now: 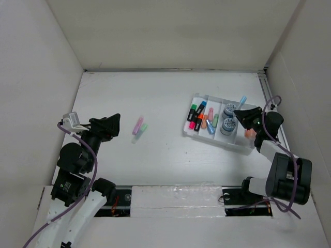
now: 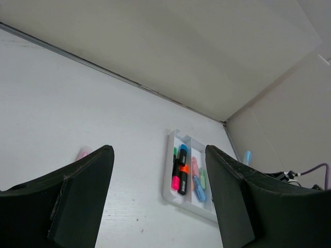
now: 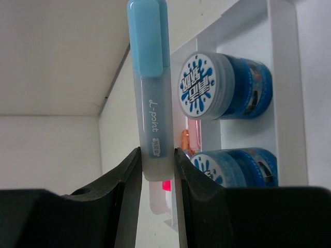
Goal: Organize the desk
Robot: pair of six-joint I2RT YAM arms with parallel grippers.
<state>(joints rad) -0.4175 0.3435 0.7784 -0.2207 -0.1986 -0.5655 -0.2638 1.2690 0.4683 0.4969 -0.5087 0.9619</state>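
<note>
My right gripper should release the light blue highlighter in the tray's end compartment [image 1: 241, 123], beside the peach item.
The desk [image 1: 155, 98] is a white tabletop walled by white panels. A pink highlighter [image 1: 137, 125] and a green one [image 1: 142, 128] lie side by side on it. My left gripper [image 1: 115, 124] is open and empty just left of them; in its wrist view the pink one [image 2: 83, 153] shows by the left finger. My right gripper [image 1: 239, 111] is shut on a light blue highlighter [image 3: 151, 88], also in the top view [image 1: 242, 99], held above the white compartmented tray [image 1: 192, 134].
The tray [image 2: 168, 188] holds several highlighters [image 1: 197, 116] in its left compartments and two blue round jars [image 1: 228, 118], seen close in the right wrist view [image 3: 222, 85]. A peach item [image 1: 249, 133] lies at the tray's right end. White walls surround the desk.
</note>
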